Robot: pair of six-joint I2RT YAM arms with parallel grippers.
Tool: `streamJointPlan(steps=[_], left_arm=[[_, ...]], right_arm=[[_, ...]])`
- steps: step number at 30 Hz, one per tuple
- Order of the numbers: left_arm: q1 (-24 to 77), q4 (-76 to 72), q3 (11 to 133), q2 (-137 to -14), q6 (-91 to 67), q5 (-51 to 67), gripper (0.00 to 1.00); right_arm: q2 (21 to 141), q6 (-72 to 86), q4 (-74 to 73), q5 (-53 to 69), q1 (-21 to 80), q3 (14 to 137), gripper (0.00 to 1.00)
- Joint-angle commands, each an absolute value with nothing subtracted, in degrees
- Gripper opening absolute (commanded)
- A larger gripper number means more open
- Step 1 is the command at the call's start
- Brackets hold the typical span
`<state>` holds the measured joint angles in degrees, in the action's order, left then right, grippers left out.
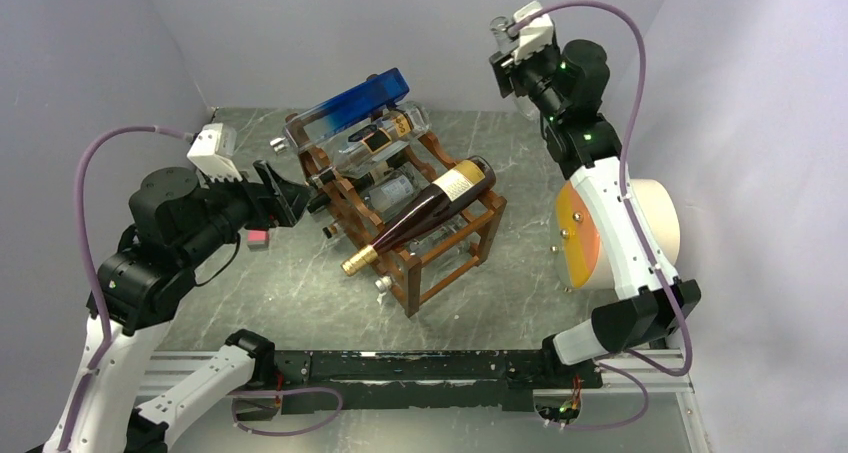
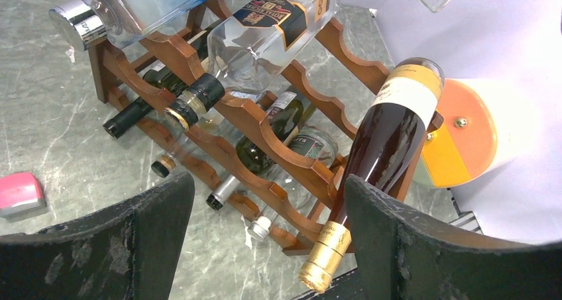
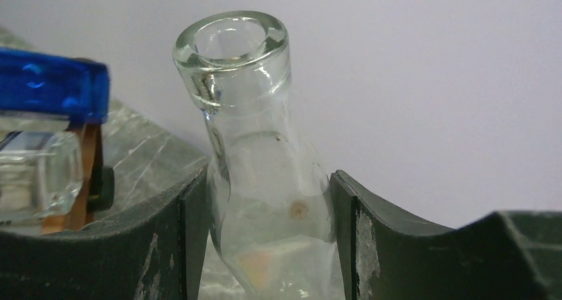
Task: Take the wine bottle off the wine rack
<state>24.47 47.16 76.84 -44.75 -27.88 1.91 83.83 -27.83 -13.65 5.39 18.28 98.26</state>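
Observation:
Next, my right gripper sets the clear glass bottle, now raised clear of the rack, down on the table [image 1: 477, 133] between the dark wine bottle and the back wall.
The reddish-brown wine rack [image 1: 455, 235] stands mid-table and holds several bottles. A blue-ended clear bottle [image 1: 350, 108] lies on top, with a clear bottle with a black and gold label [image 1: 385, 138] beside it. A dark gold-capped wine bottle [image 1: 430, 211] lies on the near right side. My right gripper [image 1: 508, 68] is raised at the back right, shut on a clear glass bottle [image 3: 258, 181] with its open neck up, clear of the rack. My left gripper [image 1: 285, 198] is open and empty at the rack's left side. Its wrist view shows the rack [image 2: 291, 161] and dark bottle [image 2: 391, 141] ahead.
A small pink block [image 1: 258, 237] lies on the table left of the rack, below my left gripper. A white drum with an orange and yellow face [image 1: 590, 233] sits right of the rack, by my right arm. Walls enclose the table at the back and both sides.

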Motion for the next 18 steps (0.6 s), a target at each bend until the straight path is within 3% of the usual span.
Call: streamJointPlan(steps=[1, 18], left_arm=[[24.5, 45.8, 76.4, -44.2, -27.7, 0.2, 0.87], [24.5, 41.8, 73.8, -43.6, -23.5, -0.7, 0.87]], right_arm=[[86.0, -16.0, 2.1, 8.9, 13.3, 93.6, 0.00], [104.9, 3.1, 37.6, 2.0, 11.5, 80.9, 0.00]])
